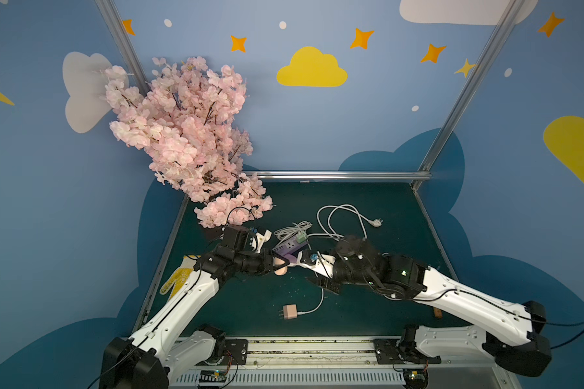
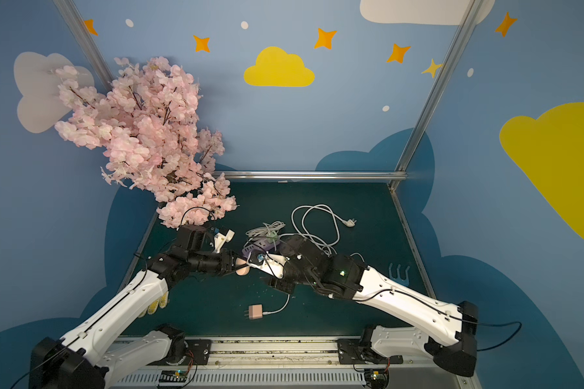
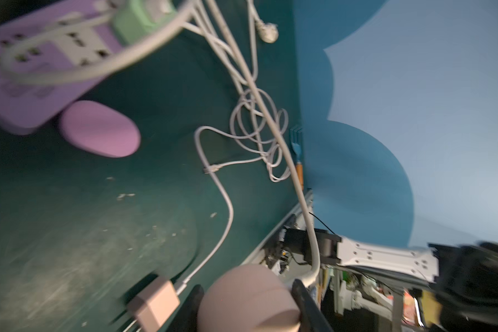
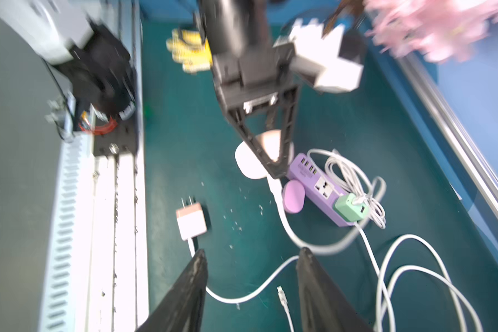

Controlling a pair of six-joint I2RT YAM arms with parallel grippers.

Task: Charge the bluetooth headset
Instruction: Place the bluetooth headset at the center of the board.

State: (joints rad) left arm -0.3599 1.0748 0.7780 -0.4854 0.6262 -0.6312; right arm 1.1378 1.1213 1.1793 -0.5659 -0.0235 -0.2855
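Note:
I need to release the bluetooth headset from my left gripper on the mat (image 1: 262,289) (image 3: 74,262) behind the pink charger adapter, toward the yellow glove.
A pinkish egg-shaped bluetooth headset case (image 3: 247,299) hangs well above the mat, and my left gripper (image 1: 280,266) is shut on it; both top views show it (image 2: 241,269). My right gripper (image 4: 252,250) stands open and empty over the green mat, close to the left one (image 1: 322,282). Below it lie a thin white cable and its loose connector (image 4: 281,293). That cable runs to a pink charger adapter (image 1: 290,311) lying near the front, prongs free. A purple power strip (image 4: 319,186) carries a green adapter (image 4: 351,207).
A second, purple egg-shaped case (image 4: 293,197) lies against the strip. White cords and a plug (image 1: 375,223) sprawl behind. A yellow glove (image 1: 179,279) lies at the left edge, a blue fork tool (image 2: 398,272) at the right. Pink blossom branches (image 1: 189,141) overhang the back left.

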